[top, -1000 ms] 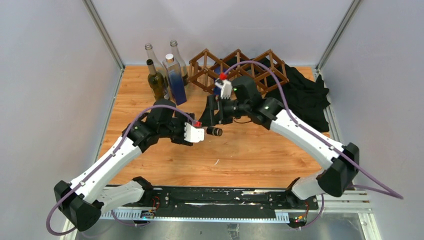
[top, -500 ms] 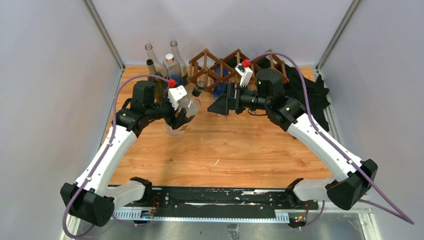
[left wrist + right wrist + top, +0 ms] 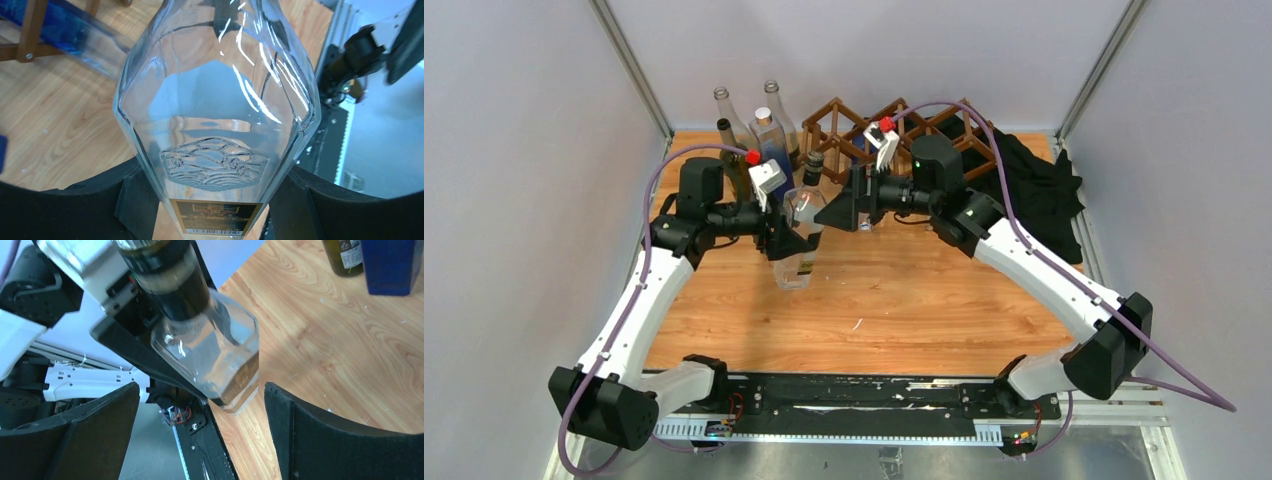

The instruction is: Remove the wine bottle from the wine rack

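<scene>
I am holding the wine bottle by its body with my left gripper, so I should hold the bottle with my right gripper while my left gripper takes its dark cap [image 3: 814, 160] from above.
A clear glass wine bottle [image 3: 795, 240] with a dark cap stands nearly upright over the table, left of centre, away from the wine rack [image 3: 924, 135]. My left gripper [image 3: 784, 235] is shut on its body. In the left wrist view the wine bottle [image 3: 215, 95] fills the frame, and both black fingers [image 3: 132, 200] press its lower sides around the left gripper [image 3: 215, 205]. My right gripper [image 3: 842, 208] hovers open beside the bottle's neck, touching nothing. In the right wrist view the wine bottle [image 3: 212, 347] hangs beyond the right gripper [image 3: 202, 432]. Its base hangs above the wood.
Several other bottles stand at the back left: two clear ones [image 3: 724, 112], a blue square one [image 3: 776, 160] and a dark green one [image 3: 737, 165]. A blue bottle [image 3: 65, 35] lies by a rack slat. A black cloth [image 3: 1034, 190] is heaped right of the rack.
The left arm swung the bottle from lying low at mid-table up and left, and now holds it nearly upright. The right gripper opened wider, pulled back, then moved left toward the bottle's neck.
</scene>
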### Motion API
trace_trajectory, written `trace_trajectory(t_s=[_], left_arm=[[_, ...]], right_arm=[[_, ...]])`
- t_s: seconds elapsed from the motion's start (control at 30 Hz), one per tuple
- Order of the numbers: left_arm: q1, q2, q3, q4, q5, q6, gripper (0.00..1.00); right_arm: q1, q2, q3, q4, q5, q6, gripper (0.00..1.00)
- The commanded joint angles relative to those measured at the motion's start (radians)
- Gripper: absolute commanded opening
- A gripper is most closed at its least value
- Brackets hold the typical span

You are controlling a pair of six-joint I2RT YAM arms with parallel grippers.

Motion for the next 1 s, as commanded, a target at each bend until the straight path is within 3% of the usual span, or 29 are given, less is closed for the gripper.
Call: trace_trajectory(t_s=[0.0, 0.13, 0.53, 0.63, 0.67, 0.7, 0.83, 0.93, 0.97], left_arm=[[0.019, -0.009, 0.067, 0.128, 0.191, -0.147, 0.0], [0.019, -0.007, 0.065, 0.148, 0.227, -0.182, 0.0], [0.019, -0.007, 0.082, 0.102, 0.326, -0.196, 0.0], [0.019, -0.005, 0.088, 0.06, 0.324, -0.158, 0.01], [0.019, -0.003, 0.091, 0.043, 0.322, -0.145, 0.07], [0.019, 0.001, 0.095, 0.022, 0.318, -0.13, 0.2], [0.019, 0.024, 0.141, -0.16, 0.264, 0.058, 0.72], [0.019, 0.027, 0.159, -0.269, 0.201, 0.177, 0.94], [0.019, 0.024, 0.164, -0.287, 0.184, 0.201, 0.96]], right_arm=[[0.015, -0.067, -0.127, 0.23, -0.058, -0.001, 0.98], [0.021, -0.095, -0.176, 0.301, -0.053, -0.001, 0.98], [0.059, 0.046, -0.102, 0.415, -0.146, 0.04, 0.98], [0.07, 0.046, -0.112, 0.433, -0.146, 0.035, 0.79], [0.071, 0.042, -0.115, 0.433, -0.139, 0.032, 0.69], [0.071, 0.037, -0.117, 0.428, -0.128, 0.027, 0.6], [0.071, 0.001, -0.112, 0.349, -0.047, -0.048, 0.03], [0.069, -0.022, -0.092, 0.251, 0.012, -0.137, 0.0], [0.07, -0.029, -0.088, 0.221, 0.031, -0.168, 0.0]])
